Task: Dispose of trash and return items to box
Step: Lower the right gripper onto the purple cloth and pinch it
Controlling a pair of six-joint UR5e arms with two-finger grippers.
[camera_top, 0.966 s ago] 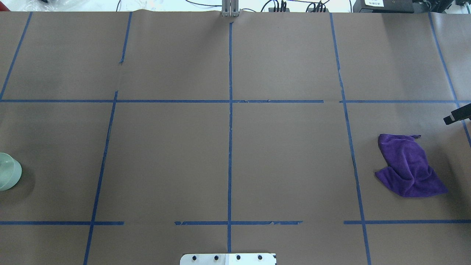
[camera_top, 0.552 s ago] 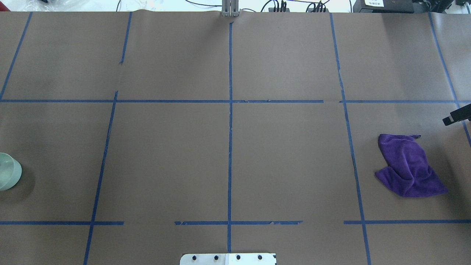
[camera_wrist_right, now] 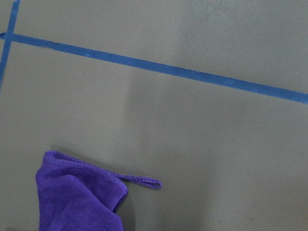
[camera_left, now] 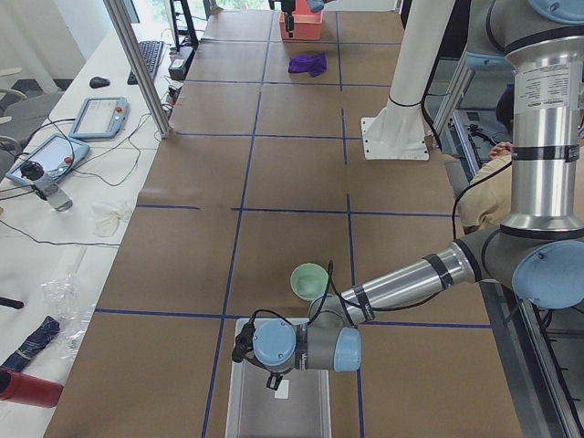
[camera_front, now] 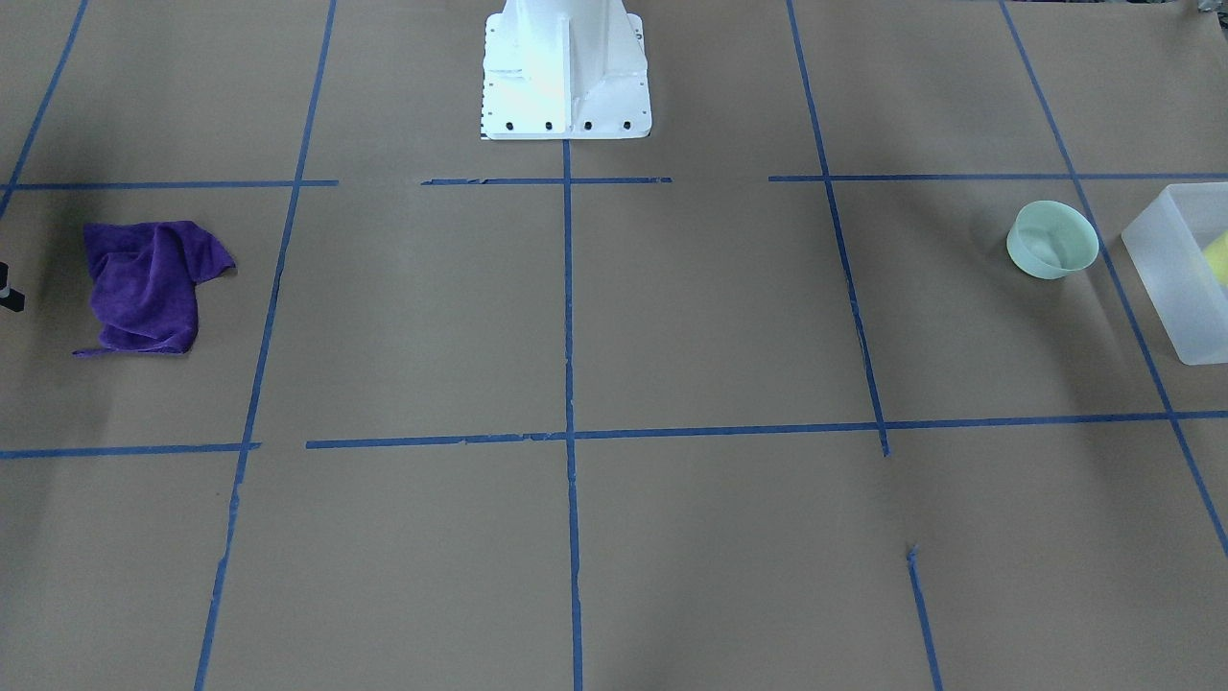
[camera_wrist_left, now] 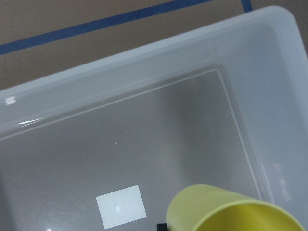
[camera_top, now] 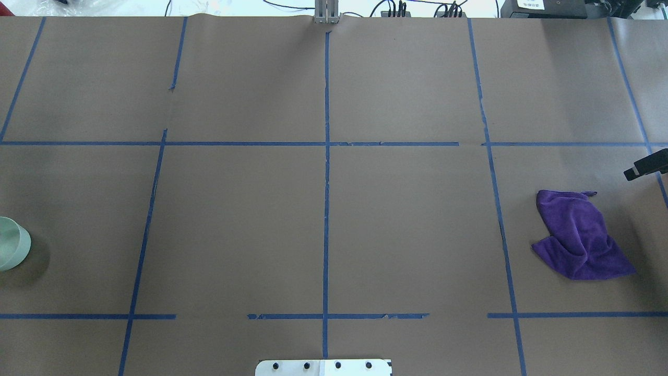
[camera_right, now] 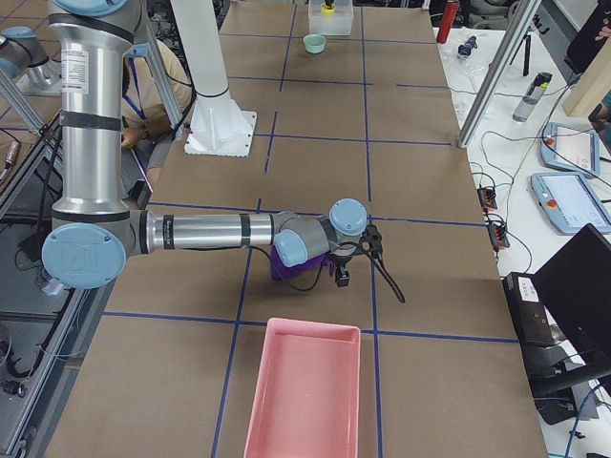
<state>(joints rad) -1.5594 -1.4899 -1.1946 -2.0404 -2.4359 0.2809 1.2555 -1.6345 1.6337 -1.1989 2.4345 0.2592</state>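
Observation:
My right gripper is to close on the purple cloth's raised fold (camera_front: pixel 174 240), at the end opposite the cloth's thin loop.
The purple cloth (camera_top: pixel 579 235) lies crumpled on the table's right side, also seen from the front (camera_front: pixel 144 288); its corner fills the lower left of the right wrist view (camera_wrist_right: pixel 77 197). My right gripper (camera_top: pixel 644 167) pokes in as a dark tip just beyond the cloth, and I cannot tell how its jaws stand. The mint-green bowl (camera_front: pixel 1051 240) stands upright beside the frosted box (camera_front: pixel 1166 259). The yellow cup (camera_wrist_left: pixel 216 211) sits low in the left wrist view, over the box floor (camera_wrist_left: pixel 144 144). My left gripper (camera_left: pixel 271 379) hangs over the box; its dark fingertips show.
A pink tray (camera_right: pixel 305 391) lies past the cloth at the table's right end. The white robot base (camera_front: pixel 566 86) stands at the near middle edge. Blue tape lines grid the brown paper. Cables, tablets and a post lie along the far side (camera_right: pixel 496 86).
The right gripper's dark tip has crept slightly leftward at the overhead view's right edge. The cloth and the bowl have not moved.

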